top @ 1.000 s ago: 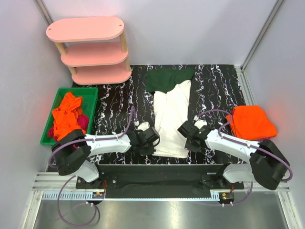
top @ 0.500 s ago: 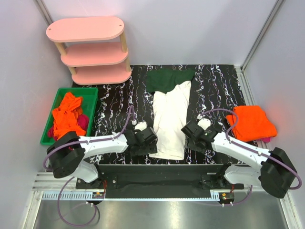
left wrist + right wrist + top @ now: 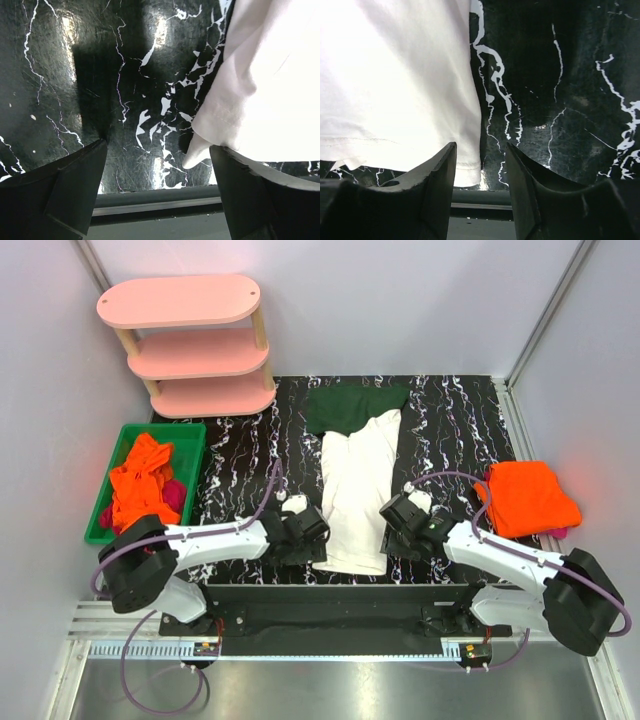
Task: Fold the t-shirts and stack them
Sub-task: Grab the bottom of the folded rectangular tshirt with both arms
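Only the corner of the white t-shirt's hem pokes into my left gripper. Next, I move over and grip the t-shirt's folded side (image 3: 217, 120) before lifting.
A white t-shirt (image 3: 358, 490) with dark green sleeves (image 3: 350, 405) lies folded into a long strip down the middle of the black marble table. My left gripper (image 3: 312, 540) is open at the shirt's near left hem corner. In the left wrist view the white cloth (image 3: 270, 75) rests against the right finger, and only its corner tip pokes into the gap of the gripper (image 3: 157, 185). My right gripper (image 3: 395, 530) is open at the near right hem corner. The hem edge (image 3: 467, 167) lies loose between its fingers (image 3: 481, 175).
A folded orange t-shirt (image 3: 528, 498) lies at the right edge of the table. A green bin (image 3: 190, 430) on the left holds crumpled orange shirts (image 3: 140, 485) and a magenta one (image 3: 175, 495). A pink three-tier shelf (image 3: 195, 345) stands at the back left. The table's front edge runs just below both grippers.
Both grippers were shut on the shirt's near hem. They have opened and let it go, and the hem now lies on the table. The right gripper has opened only partway.
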You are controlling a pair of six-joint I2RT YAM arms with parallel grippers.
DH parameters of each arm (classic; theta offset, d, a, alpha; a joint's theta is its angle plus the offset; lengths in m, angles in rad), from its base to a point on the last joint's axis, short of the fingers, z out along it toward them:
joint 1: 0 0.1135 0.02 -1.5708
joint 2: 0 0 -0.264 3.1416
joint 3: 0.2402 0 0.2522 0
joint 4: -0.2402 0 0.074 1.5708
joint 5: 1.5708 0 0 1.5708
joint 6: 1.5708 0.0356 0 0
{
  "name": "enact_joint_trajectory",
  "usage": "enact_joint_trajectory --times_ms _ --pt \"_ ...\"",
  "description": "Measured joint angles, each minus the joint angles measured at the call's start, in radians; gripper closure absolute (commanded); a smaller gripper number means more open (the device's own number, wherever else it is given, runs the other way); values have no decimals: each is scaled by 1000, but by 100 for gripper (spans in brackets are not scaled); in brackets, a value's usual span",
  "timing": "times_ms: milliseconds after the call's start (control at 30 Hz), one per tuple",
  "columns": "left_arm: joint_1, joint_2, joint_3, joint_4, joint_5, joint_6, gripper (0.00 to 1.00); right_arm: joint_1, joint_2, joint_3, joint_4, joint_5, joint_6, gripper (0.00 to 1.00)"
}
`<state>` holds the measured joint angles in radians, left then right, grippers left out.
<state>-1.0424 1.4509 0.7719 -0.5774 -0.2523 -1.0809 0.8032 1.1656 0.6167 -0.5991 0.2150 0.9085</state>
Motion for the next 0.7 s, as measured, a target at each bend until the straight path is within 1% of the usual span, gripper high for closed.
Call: enact_joint_trajectory --times_ms 100,267,400,500,600,700 --pt "0 -28 0 0 -2 5 12 0 10 -3 21 -19 -5 50" --pt "0 -142 0 -6 -8 11 12 2 19 -13 49 -48 -10 51" --pt "0 -204 0 -8 -28 12 12 3 19 -28 57 -61 -11 56" --pt "0 -182 3 -12 -42 19 12 5 19 -39 57 -76 -11 61" --pt "0 -108 18 -19 -47 32 12 9 23 -50 57 -87 -10 61" --pt "0 -45 32 -25 -47 39 12 9 42 -53 57 -94 -11 59"
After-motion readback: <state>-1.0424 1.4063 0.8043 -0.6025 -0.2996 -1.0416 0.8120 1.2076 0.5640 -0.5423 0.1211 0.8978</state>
